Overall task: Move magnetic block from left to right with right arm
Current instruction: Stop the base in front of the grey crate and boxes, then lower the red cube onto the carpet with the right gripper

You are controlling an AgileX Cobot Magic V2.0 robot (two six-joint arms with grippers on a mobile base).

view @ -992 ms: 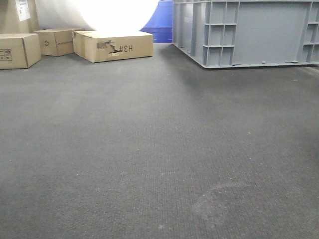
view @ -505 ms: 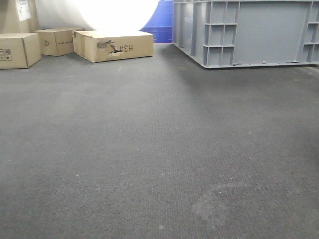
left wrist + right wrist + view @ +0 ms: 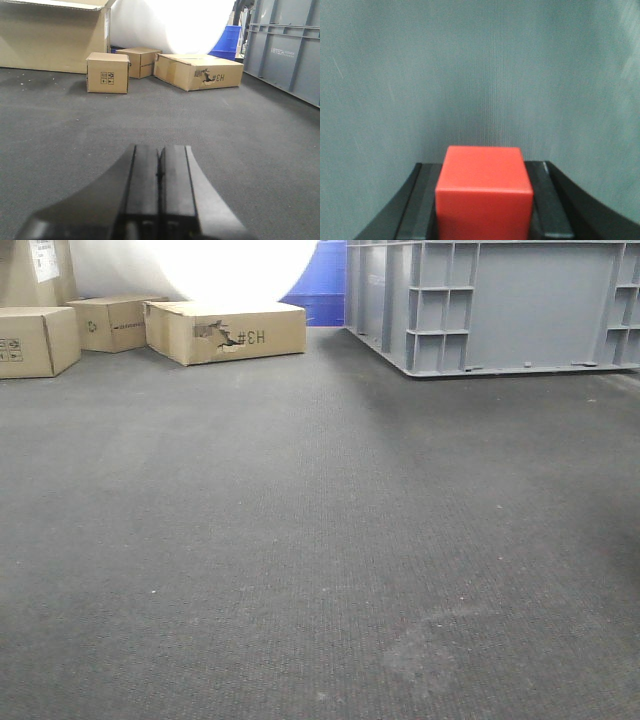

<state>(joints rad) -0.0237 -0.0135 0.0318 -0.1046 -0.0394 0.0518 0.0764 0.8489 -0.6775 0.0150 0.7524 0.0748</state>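
Next, I need to carry and lower the magnetic block onto the open dark grey carpet [image 3: 333,580] near the faint pale scuff; it's too early to open my right gripper and let go.
In the right wrist view the magnetic block [image 3: 484,195], a plain bright-red cube, sits between the two black fingers of my right gripper [image 3: 484,166]. It fills the gap and both fingers press against its sides. Behind it there is only blurred grey carpet. My left gripper [image 3: 159,148] shows in the left wrist view, low over the dark carpet, its two black fingers pressed together with nothing between them. Neither arm nor the block shows in the front view.
Dark grey carpet [image 3: 300,540] covers the floor. Cardboard boxes [image 3: 226,332] stand at the far left, the same boxes [image 3: 199,72] in the left wrist view. A large grey plastic crate [image 3: 500,305] stands at the far right, with a blue bin [image 3: 322,280] beside it.
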